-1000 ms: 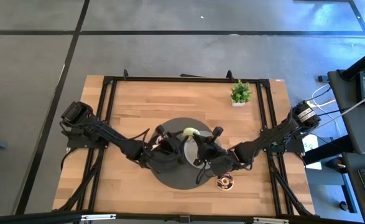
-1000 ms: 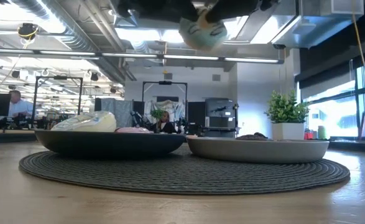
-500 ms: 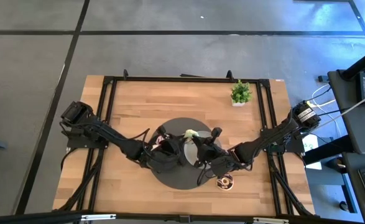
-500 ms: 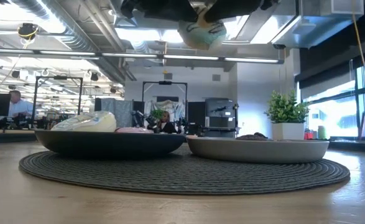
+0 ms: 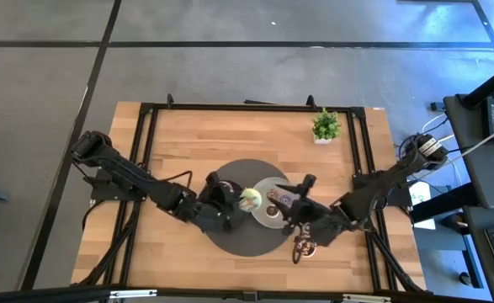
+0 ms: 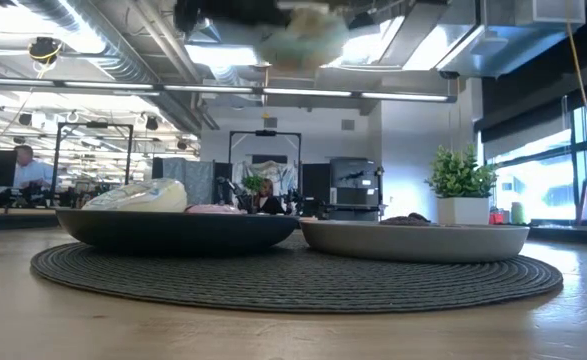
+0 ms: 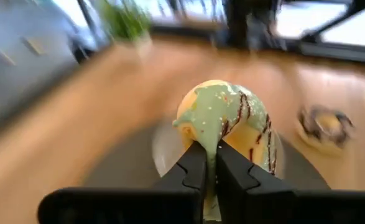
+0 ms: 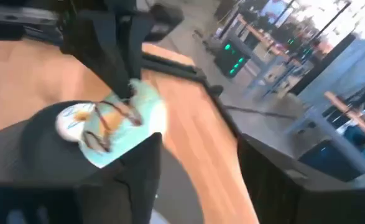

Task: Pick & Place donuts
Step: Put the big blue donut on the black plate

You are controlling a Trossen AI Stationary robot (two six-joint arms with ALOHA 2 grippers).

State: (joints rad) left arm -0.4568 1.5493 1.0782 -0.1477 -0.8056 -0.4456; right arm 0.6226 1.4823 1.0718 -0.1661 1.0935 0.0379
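Observation:
My left gripper is going to put the green-white iced donut, now in the air over the woven mat, down on the dark plate's side (image 5: 241, 208) nearest the grey plate.
A green-white iced donut with chocolate drizzle (image 7: 226, 130) hangs in the air over the round woven mat (image 5: 242, 240), with my left gripper (image 7: 210, 174) shut on it. In the high view this donut (image 5: 248, 199) is over the gap between the two plates. My right gripper (image 8: 198, 186) stands open just to the donut's right, touching nothing. On the mat, a dark plate (image 6: 173, 232) holds a white-iced donut (image 6: 138, 195) and a pink one (image 6: 213, 209). The grey plate (image 5: 268, 183) beside it holds three donuts (image 5: 278, 202). My left gripper pinches the donut's iced rim (image 7: 208, 144) between its two fingers (image 7: 191, 171). The fingers come from the table's left, slanting a little downward. The donut is lifted clear, well above both plates.
A chocolate donut (image 5: 304, 247) lies on the bare wood right of the mat, under my right arm. A small potted plant (image 5: 326, 126) stands at the far right. Black frame rails run along the table's edges. A person sits far off in the room (image 6: 18, 165).
The donut has passed from one gripper to the other. My left gripper has shut on it and carried it a little toward the near edge. My right gripper has let go, opened wide and drawn back toward the table's right, uncovering the grey plate.

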